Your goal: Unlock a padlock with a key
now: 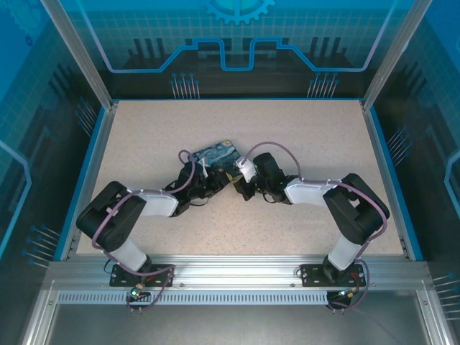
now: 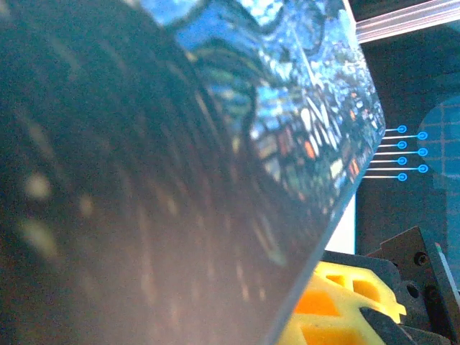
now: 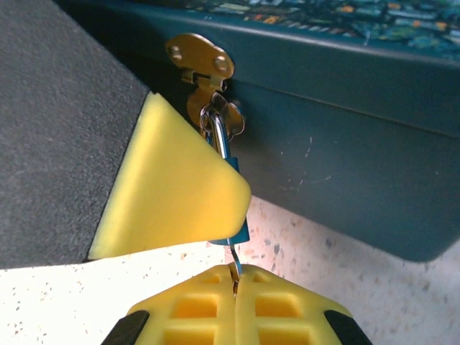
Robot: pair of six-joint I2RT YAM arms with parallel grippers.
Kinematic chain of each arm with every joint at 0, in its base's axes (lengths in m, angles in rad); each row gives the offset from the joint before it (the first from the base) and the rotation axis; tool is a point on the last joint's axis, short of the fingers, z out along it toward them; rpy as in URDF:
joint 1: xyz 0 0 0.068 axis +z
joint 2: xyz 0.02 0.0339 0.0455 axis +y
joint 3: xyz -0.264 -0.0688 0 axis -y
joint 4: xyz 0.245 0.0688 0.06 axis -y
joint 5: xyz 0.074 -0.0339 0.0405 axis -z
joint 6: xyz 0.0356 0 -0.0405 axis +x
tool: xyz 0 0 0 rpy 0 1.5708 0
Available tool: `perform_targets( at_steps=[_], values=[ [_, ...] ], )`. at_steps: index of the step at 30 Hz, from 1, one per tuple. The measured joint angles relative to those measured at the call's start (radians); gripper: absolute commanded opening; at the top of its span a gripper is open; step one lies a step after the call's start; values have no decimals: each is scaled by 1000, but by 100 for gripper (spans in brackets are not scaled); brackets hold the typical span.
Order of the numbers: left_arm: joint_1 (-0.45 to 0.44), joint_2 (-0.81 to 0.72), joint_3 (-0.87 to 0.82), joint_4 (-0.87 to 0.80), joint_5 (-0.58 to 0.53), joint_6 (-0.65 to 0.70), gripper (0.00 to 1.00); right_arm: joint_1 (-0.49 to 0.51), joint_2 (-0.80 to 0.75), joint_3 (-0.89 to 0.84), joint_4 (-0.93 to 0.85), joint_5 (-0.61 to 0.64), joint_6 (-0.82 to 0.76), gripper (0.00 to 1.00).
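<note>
The starry-night box sits at a slant, with its lid close to my left gripper. Next, my left gripper opens, backs away and takes the padlock squarely [image 3: 241, 233] by its body.
The padlock [image 3: 240, 233] hangs by its silvery shackle [image 3: 219, 140] from the brass hasp [image 3: 200, 61] on the front of the starry-night box [image 3: 345, 129]. Just a sliver of its blue body shows. A yellow finger [image 3: 172, 187] of my left gripper [image 1: 221, 180] lies across the rest, so the grip looks shut on the padlock. The thin key [image 3: 236, 263] points up into the padlock's underside, and my right gripper [image 3: 235, 284] is shut on it. In the left wrist view the box lid [image 2: 215, 144] looms close, with one left finger [image 2: 338, 302] below it.
The box [image 1: 215, 154] lies mid-table on the speckled top [image 1: 309, 136], and both arms meet at its near edge. Silvery rails and dark panels ring the table.
</note>
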Motion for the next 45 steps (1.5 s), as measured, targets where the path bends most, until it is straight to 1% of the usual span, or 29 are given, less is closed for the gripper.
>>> perform_targets(
  at_steps=[1, 3, 8, 11, 15, 17, 20, 25, 27, 31, 35, 38, 42, 45],
  values=[
    [-2, 7, 0, 4, 0, -2, 9, 3, 3, -6, 6, 5, 17, 0],
    [-2, 23, -3, 14, 1, -10, 18, 10, 12, -17, 25, 20, 54, 0],
    [-3, 39, -20, 26, 0, -15, 33, 31, 37, -34, 60, 40, 114, 0],
    [-7, 39, -31, 39, 4, -16, 45, 41, 39, -36, 71, 40, 134, 0],
    [-21, 8, -50, 43, 9, -18, 52, 48, 39, -36, 79, 35, 159, 0],
    [-21, -29, -64, 32, 8, -19, 57, 50, 38, -36, 85, 27, 169, 0],
    [-21, -111, -79, -20, 3, -14, 66, 51, 32, -36, 96, 14, 188, 0],
    [-22, -341, -105, -150, -38, -5, 76, 51, 30, -35, 84, 0, 238, 0],
    [-21, -439, -115, -219, -63, 6, 77, 52, 30, -31, 69, -1, 260, 0],
    [-11, -563, -143, -329, -96, 12, 77, 58, 30, -16, 45, 0, 290, 0],
    [-3, -630, -193, -403, -122, 2, 68, 62, 30, 1, 36, -5, 333, 0],
    [-1, -640, -250, -395, -129, -29, 61, 63, 30, 3, 43, -16, 393, 0],
    [-1, -607, -292, -360, -131, -64, 58, 68, 30, 2, 59, -26, 489, 0],
    [-1, -557, -294, -293, -131, -96, 55, 83, 30, 1, 87, -25, 551, 0]
  ],
)
